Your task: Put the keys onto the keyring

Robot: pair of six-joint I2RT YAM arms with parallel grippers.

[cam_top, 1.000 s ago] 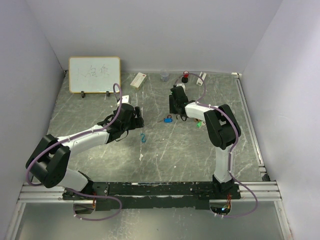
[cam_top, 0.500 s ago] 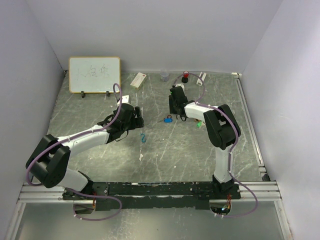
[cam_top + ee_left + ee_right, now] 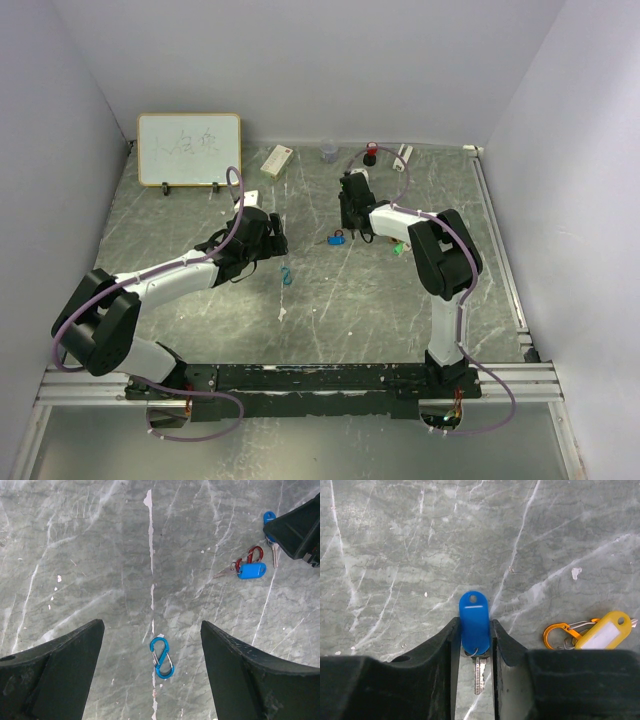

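The blue carabiner has two loops. Next, my left gripper closes on the middle of the blue carabiner point(image 3: 286, 275) point(image 3: 161, 658), between them, so the far loop sticks out free.
My right gripper point(image 3: 475, 625) is shut on a blue-tagged key point(image 3: 474, 611), its metal blade still lying on the table between the fingers. A yellow-tagged key point(image 3: 606, 630) on an orange carabiner point(image 3: 555, 634) lies to its right. My left gripper point(image 3: 151, 630) is open and empty above a blue carabiner point(image 3: 162, 658) lying on the table. A second blue-tagged key point(image 3: 251, 570) with a red carabiner point(image 3: 254, 554) lies further off, near the right gripper point(image 3: 300, 525). In the top view the left gripper point(image 3: 272, 240) and right gripper point(image 3: 350, 208) are near mid-table.
A whiteboard point(image 3: 189, 149) stands at the back left. A white box point(image 3: 277, 160), a small cup point(image 3: 328, 151), a red-topped item point(image 3: 370, 155) and a white item point(image 3: 404, 156) line the back edge. A green item point(image 3: 400, 247) lies by the right arm.
My right gripper's fingers have closed. The right wrist has shifted very slightly; the left arm and the things on the table have not moved.
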